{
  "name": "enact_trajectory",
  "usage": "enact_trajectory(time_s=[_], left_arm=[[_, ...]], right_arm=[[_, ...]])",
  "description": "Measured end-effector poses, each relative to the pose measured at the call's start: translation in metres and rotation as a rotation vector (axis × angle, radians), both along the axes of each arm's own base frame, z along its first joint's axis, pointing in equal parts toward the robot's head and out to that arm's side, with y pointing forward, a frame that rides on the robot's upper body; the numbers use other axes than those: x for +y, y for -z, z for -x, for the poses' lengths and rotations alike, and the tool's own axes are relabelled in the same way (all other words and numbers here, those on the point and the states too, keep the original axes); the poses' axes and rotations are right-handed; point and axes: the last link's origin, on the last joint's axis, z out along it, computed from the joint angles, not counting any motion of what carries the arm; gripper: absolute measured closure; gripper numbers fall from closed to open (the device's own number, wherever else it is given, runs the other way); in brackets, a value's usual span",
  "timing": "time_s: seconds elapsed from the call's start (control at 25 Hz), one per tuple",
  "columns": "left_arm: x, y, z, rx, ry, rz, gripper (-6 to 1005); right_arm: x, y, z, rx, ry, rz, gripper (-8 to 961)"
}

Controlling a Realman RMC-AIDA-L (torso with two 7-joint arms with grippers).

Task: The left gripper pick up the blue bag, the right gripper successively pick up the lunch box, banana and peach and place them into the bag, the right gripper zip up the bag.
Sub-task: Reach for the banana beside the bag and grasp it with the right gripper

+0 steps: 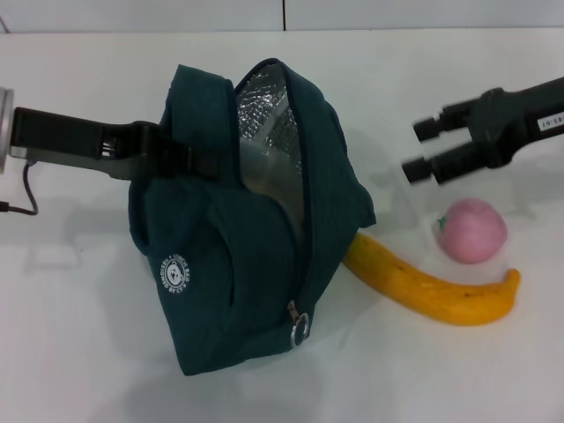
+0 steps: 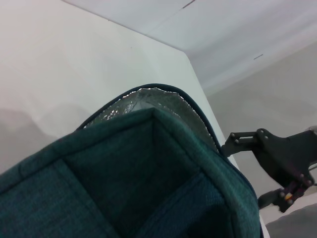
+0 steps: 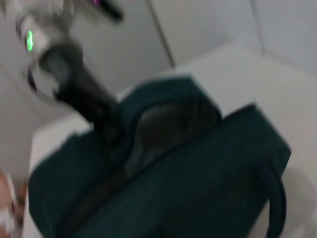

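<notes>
The robot's right gripper should next move to the banana's middle (image 1: 427,292), between the blue bag and the stem end, and close there.
The blue bag (image 1: 238,256) stands in the middle of the table with its mouth open, silver foil lining (image 1: 264,123) showing and the ring zipper pull (image 1: 300,328) hanging low at the front. My left gripper (image 1: 176,159) comes in from the left and is shut on the bag's upper left edge. My right gripper (image 1: 421,148) hovers open and empty to the right of the bag's mouth, above the peach (image 1: 473,230). The banana (image 1: 432,289) lies on the table, one end tucked under the bag. The lunch box is out of view. The wrist views show the bag (image 2: 148,173) (image 3: 198,168) close up.
The white table (image 1: 79,335) runs to a back edge near the top of the head view. A black cable (image 1: 26,198) trails beside the left arm. The left wrist view shows the right arm (image 2: 277,153) beyond the bag.
</notes>
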Motion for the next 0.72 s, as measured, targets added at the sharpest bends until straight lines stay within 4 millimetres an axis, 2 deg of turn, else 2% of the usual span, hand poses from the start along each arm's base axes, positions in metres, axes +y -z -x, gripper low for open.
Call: enact_trajectory(time_s=[0.2,0.24,0.36,0.56,0.72], left_arm=[[0.003,0.001,-0.002,-0.001,-0.004,-0.005,963],[0.004,0.001,-0.004,-0.002,-0.002,-0.004,963],[0.004,0.002,-0.005,-0.004,0.000,-0.003,963],[0.006,0.003,-0.009,-0.006,0.009,0.000,963],[0.009,0.006,-0.014,-0.016,0.015,0.013,963]], right_arm=[[0.003,0.003,0.034,-0.353,-0.089,0.050,96],[0.002,0.006,0.049,-0.458,-0.091,0.045,96],[0.001,0.012,0.059,-0.512,-0.093,0.045,97],[-0.010,0.036,0.080,-0.619,-0.118,0.114,97],[-0.018,0.049,0.078,-0.697,-0.120,0.148,97]])
